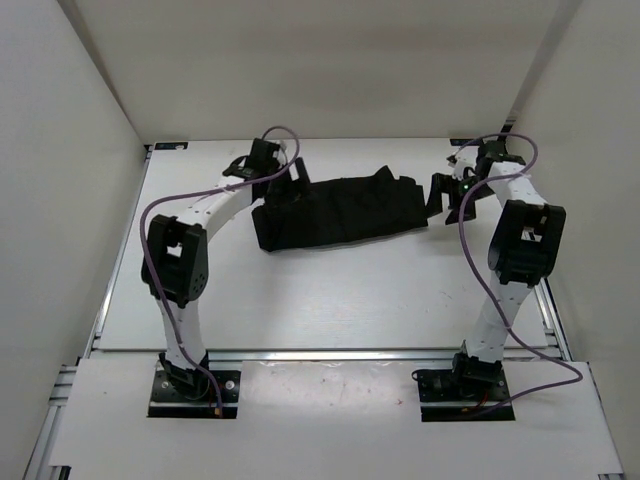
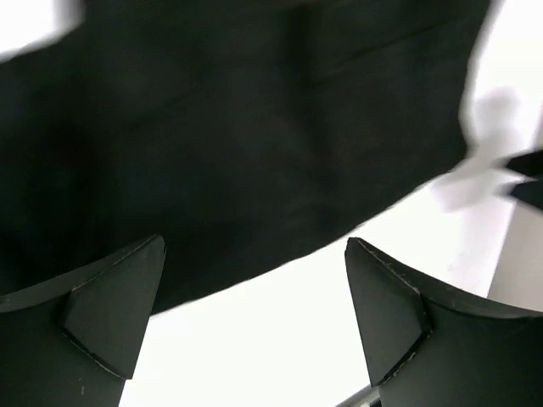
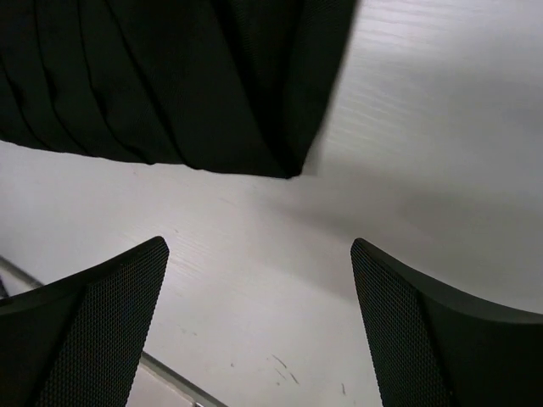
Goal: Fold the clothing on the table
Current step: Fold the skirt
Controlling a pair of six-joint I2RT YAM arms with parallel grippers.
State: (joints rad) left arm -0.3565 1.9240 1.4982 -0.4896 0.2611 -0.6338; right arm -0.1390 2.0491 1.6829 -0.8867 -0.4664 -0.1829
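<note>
My right gripper grabs the black clothing next by its near corner [image 1: 424,223] [image 3: 287,166], at the end that is closest to this gripper.
The black clothing [image 1: 340,210] lies as a wrinkled, wide band across the back half of the white table [image 1: 330,295]. My left gripper [image 1: 288,180] hovers at its left end, open. In the left wrist view the dark clothing [image 2: 237,127] fills the upper part, and bare table shows between the spread fingers of the left gripper [image 2: 254,292]. My right gripper [image 1: 446,196] stands open just off the garment's right end. In the right wrist view a corner of the clothing [image 3: 170,76] lies ahead of the right gripper [image 3: 259,292], which has only table between its fingers.
White walls close in the table on the left, right and back. Metal rails [image 1: 98,320] run along the table's edges, and one rail [image 3: 161,369] shows near the right gripper. Purple cables [image 1: 150,215] loop off both arms.
</note>
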